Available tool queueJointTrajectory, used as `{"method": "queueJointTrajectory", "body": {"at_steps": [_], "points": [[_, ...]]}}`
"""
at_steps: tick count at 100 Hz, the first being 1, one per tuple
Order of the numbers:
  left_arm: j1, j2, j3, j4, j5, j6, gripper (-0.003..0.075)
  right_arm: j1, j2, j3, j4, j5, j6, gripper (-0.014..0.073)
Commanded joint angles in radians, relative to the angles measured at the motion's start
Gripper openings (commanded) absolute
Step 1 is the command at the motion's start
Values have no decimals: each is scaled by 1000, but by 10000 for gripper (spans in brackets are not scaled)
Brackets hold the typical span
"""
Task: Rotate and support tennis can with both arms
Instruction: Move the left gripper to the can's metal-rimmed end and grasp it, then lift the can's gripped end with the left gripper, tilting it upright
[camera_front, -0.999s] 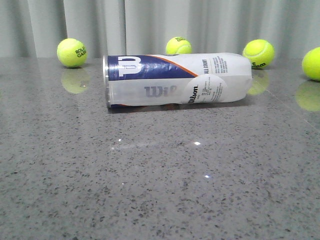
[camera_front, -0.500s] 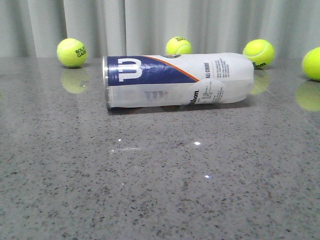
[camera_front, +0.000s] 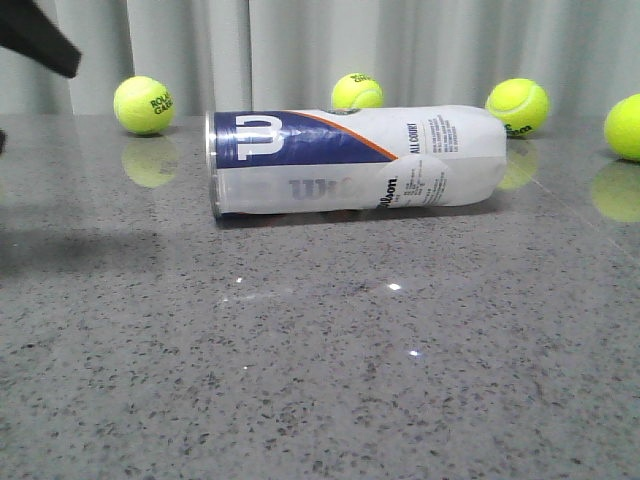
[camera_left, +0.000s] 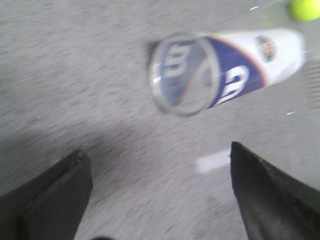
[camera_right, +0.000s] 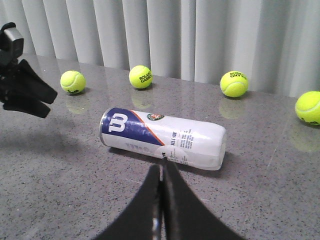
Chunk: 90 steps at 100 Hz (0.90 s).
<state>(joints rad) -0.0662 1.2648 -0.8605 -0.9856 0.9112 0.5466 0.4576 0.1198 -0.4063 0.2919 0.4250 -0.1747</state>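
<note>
The tennis can's metal rim end (camera_front: 216, 138) (camera_left: 184, 74), beside the navy W band, is the next place my left gripper will go to and close on.
The tennis can (camera_front: 355, 160) lies on its side on the grey table, metal rim to the left, navy W band facing up and forward. In the left wrist view the can (camera_left: 240, 65) shows rim-end on, ahead of my left gripper (camera_left: 157, 149). That gripper is wide open and empty, above the table and apart from the can. A black part of the left arm (camera_front: 35, 35) shows at the upper left of the front view. My right gripper (camera_right: 163, 162) is shut and empty, its tips well away from the can (camera_right: 162, 137).
Several yellow-green tennis balls stand along the back of the table by the curtain (camera_front: 145, 105) (camera_front: 357, 91) (camera_front: 517, 107), with one at the right edge (camera_front: 625, 127). The left arm (camera_right: 22, 87) hovers left of the can's rim end.
The left arm has come into the front view at the upper left and casts a shadow on the table. The can's printed band has turned slightly towards the front.
</note>
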Motion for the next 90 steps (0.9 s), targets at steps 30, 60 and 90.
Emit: {"method": "queueJointTrajectory", "body": {"at_steps": [30,60,90], "points": [[-106,263,-35,-617,74,393,545,-6,11,-24,12,-75,-9,-62],[-158,452,-42,-857,294,555,428,-6,11,-24,12,-75,-9,-62],[-158,470,-44,-859,335,559,50,-6,11,-24,12,-75,-9,-62]]}}
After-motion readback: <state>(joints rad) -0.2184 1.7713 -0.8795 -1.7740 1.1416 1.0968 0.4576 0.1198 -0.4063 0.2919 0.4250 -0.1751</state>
